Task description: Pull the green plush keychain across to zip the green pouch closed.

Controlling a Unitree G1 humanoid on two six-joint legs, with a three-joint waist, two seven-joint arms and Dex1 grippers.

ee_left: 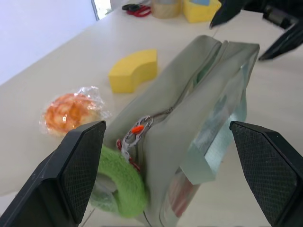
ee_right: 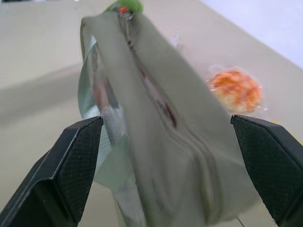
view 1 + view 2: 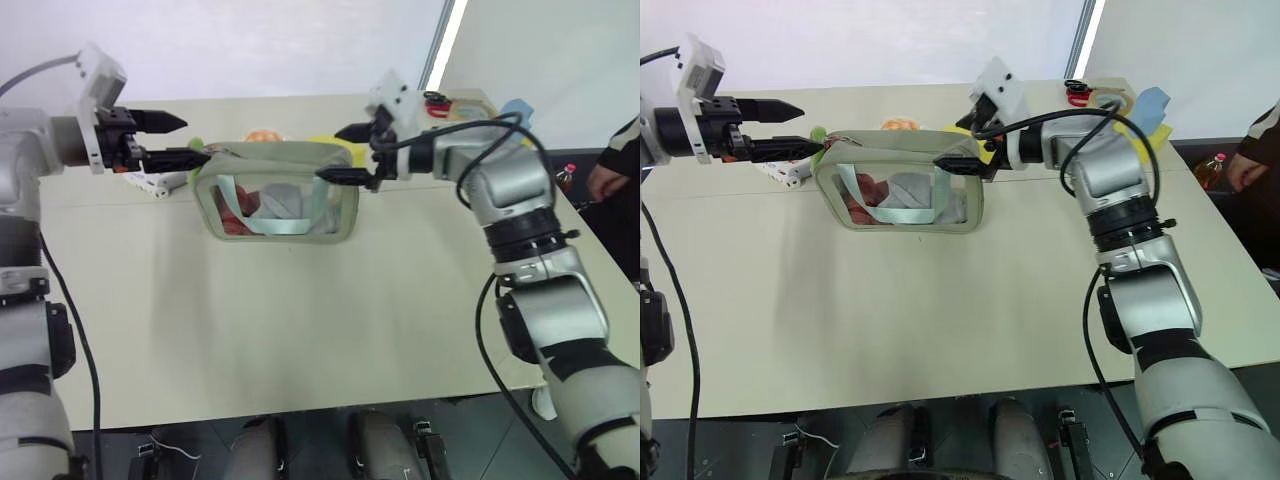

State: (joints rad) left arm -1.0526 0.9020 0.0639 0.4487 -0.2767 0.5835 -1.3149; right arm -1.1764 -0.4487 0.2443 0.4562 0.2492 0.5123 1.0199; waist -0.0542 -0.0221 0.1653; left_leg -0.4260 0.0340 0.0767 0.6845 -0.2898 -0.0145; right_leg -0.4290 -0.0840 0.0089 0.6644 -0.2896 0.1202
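Observation:
The fingers of the robot's right gripper straddle the whole wide end of the green pouch, so that gripper should pinch only the pouch's front top edge (image 2: 135, 118) to steady the pouch.
The green pouch (image 3: 277, 197) stands upright on the table with its clear front window facing me and red and white contents inside. The green plush keychain (image 1: 121, 183) hangs at the pouch's left end, tied to the zipper pull (image 1: 138, 131). My left gripper (image 3: 192, 139) is open at that end, and the keychain lies between its fingers, close to one of them. My right gripper (image 3: 331, 153) is open at the pouch's right end, one finger on either side of it. The zipper line runs along the pouch's top in the right wrist view.
A yellow sponge block (image 1: 134, 70) and a wrapped orange item (image 1: 71, 112) lie behind the pouch. A white object (image 3: 150, 184) sits by its left end. Red scissors (image 3: 1077, 95) and a tape roll are at the far right corner. A person (image 3: 612, 170) stands at the table's right edge.

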